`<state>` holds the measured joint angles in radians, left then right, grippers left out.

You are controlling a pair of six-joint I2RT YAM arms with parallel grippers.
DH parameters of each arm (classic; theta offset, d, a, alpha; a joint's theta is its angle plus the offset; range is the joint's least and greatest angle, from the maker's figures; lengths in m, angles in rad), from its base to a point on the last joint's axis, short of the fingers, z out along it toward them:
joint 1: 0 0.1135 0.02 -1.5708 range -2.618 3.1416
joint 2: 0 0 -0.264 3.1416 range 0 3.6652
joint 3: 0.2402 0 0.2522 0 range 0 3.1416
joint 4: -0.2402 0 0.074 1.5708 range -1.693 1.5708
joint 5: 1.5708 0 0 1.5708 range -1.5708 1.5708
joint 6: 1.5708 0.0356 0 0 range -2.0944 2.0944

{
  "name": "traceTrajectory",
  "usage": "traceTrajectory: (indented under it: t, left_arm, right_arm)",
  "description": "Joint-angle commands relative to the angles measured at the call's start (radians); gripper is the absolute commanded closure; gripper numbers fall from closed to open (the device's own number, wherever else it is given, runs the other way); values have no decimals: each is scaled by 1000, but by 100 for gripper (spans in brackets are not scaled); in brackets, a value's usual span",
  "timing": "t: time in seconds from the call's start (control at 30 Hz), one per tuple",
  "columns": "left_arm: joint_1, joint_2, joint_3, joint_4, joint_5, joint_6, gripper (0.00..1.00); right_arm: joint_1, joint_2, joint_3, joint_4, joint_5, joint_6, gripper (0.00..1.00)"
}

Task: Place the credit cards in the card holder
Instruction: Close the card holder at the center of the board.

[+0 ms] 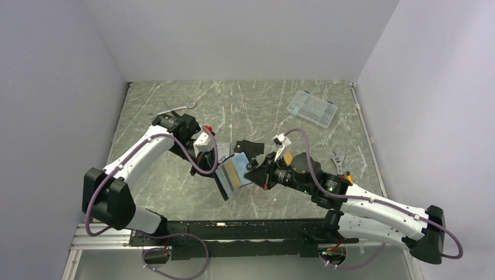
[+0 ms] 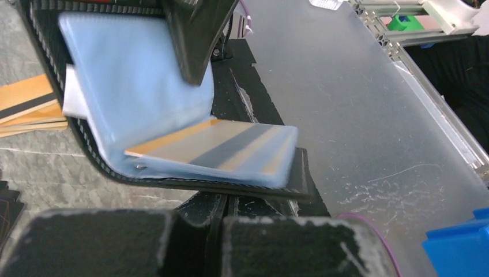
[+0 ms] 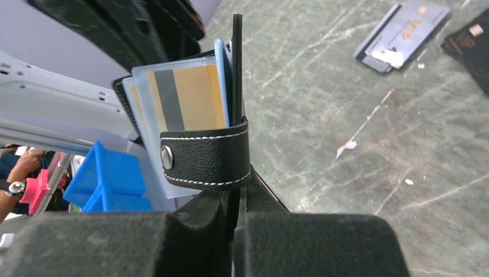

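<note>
The snap tab is folded over the card sleeve; next I put the card holder down, fold it shut and grab the tab [image 3: 204, 156] with my right gripper.
The card holder [image 1: 233, 173] is open and held off the table between both grippers, its pale blue-grey inside facing up. An orange-tan credit card [image 2: 214, 149] with a dark stripe sits in a sleeve and also shows in the right wrist view [image 3: 185, 98]. My left gripper [image 2: 222, 216] is shut on the black cover's edge. My right gripper [image 3: 239, 205] is shut on the other cover, just below the tab with the silver snap [image 3: 204, 158]. More orange-tan cards [image 2: 27, 107] lie on the table behind the holder.
A clear plastic box [image 1: 312, 108] lies at the back right and a wrench [image 1: 173, 108] at the back left. A grey card [image 3: 403, 32] and a black piece [image 3: 474, 46] lie on the table beyond the right gripper. A blue bin [image 3: 106, 179] is beyond the near edge.
</note>
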<state>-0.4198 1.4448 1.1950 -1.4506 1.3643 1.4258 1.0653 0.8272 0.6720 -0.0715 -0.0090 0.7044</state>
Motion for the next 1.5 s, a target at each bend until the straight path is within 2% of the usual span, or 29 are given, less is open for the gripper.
traceTrajectory:
  t: [0.0, 0.27, 0.5, 0.63, 0.73, 0.9, 1.0, 1.1, 1.23, 1.37, 1.47]
  left_arm:
    - [-21, -52, -30, 131, -12, -115, 100]
    - [-117, -15, -100, 483, -174, -397, 100]
    - [-178, 105, -87, 662, -321, -539, 100]
    - [-241, 202, -89, 728, -460, -586, 100]
    - [-298, 290, -48, 722, -541, -604, 100]
    - [-366, 424, 64, 660, -565, -611, 100]
    - [-391, 472, 119, 618, -569, -603, 100]
    - [-395, 476, 121, 615, -585, -605, 100]
    - [-394, 472, 106, 617, -608, -605, 100]
    - [-399, 472, 120, 607, -616, -599, 100]
    - [-411, 477, 135, 595, -617, -602, 100]
  right_arm:
    - [-3, 11, -38, 112, 16, 55, 100]
    - [-8, 78, -137, 222, -76, 112, 100]
    - [-92, 117, -255, 329, -208, 153, 100]
    - [-186, 170, -364, 462, -311, 201, 99]
    - [-205, 255, -418, 551, -342, 221, 94]
    - [-210, 474, -448, 707, -399, 248, 92]
    - [-212, 557, -468, 766, -408, 267, 80]
    - [-212, 591, -511, 807, -401, 297, 63]
    - [-223, 500, -527, 661, -343, 286, 40]
    - [-217, 367, -511, 378, -226, 260, 32]
    - [-177, 286, -486, 194, -87, 268, 33]
